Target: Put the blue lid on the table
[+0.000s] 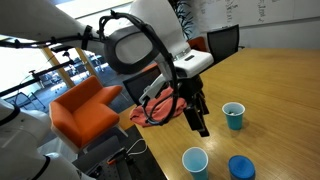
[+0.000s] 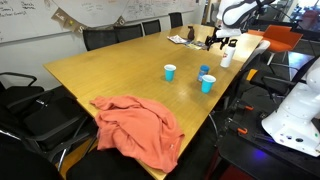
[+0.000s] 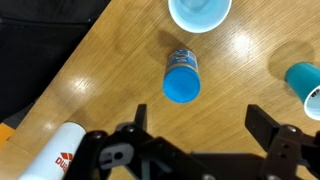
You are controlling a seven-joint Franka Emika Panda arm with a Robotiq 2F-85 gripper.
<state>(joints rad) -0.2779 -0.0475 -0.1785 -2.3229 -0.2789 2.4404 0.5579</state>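
Observation:
The blue lid's rim (image 1: 241, 167) (image 3: 181, 85), on top of the small labelled container, is the next place for my gripper to go and close.
The blue lid (image 3: 182, 86) is a round bright-blue disc; it seems to sit on a small labelled container on the wooden table (image 3: 110, 70). It shows at the bottom edge in an exterior view (image 1: 241, 167) and as a small blue spot in an exterior view (image 2: 204, 70). My gripper (image 3: 200, 130) is open and empty. It hangs above the table, short of the lid and apart from it. It also shows in both exterior views (image 1: 197, 115) (image 2: 215, 40).
A white-rimmed light-blue cup (image 3: 200, 12) (image 1: 195, 160) and a teal cup (image 3: 305, 85) (image 1: 234, 116) stand near the lid. A white bottle (image 3: 60, 155) stands by the table edge. An orange cloth (image 2: 140, 125) lies on the near end. Chairs (image 1: 85, 110) ring the table.

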